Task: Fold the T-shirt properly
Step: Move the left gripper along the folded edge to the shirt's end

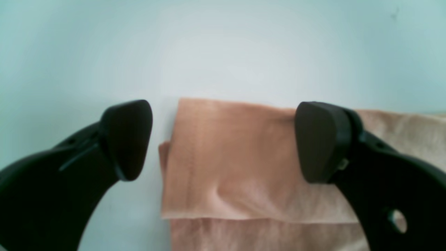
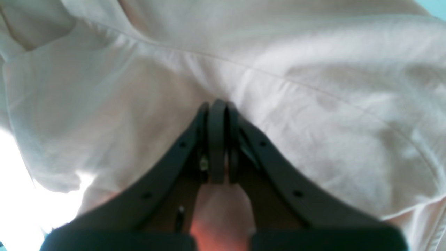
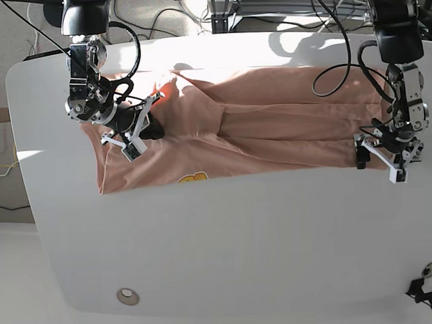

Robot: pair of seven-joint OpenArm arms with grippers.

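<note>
My left gripper will pinch that corner (image 1: 187, 113) of the T-shirt, where the flap is loose and wrinkled, and pull it away from my right gripper before folding.
The salmon T-shirt (image 3: 258, 135) lies spread and wrinkled across the white table (image 3: 241, 247), with a bit of yellow print (image 3: 193, 178) showing at its front edge. My right gripper (image 3: 138, 131) is at the shirt's left end. In the right wrist view the right gripper (image 2: 218, 106) is shut, with a fold of the T-shirt (image 2: 313, 104) pinched between its pads. My left gripper (image 3: 379, 162) hangs open over the shirt's right end. In the left wrist view the left gripper (image 1: 223, 139) straddles a folded corner of the T-shirt (image 1: 226, 170) without touching it.
Cables and equipment (image 3: 266, 5) crowd the space behind the table's far edge. A round metal grommet (image 3: 126, 296) sits near the front left of the table. Bare white table surface stretches in front of the shirt.
</note>
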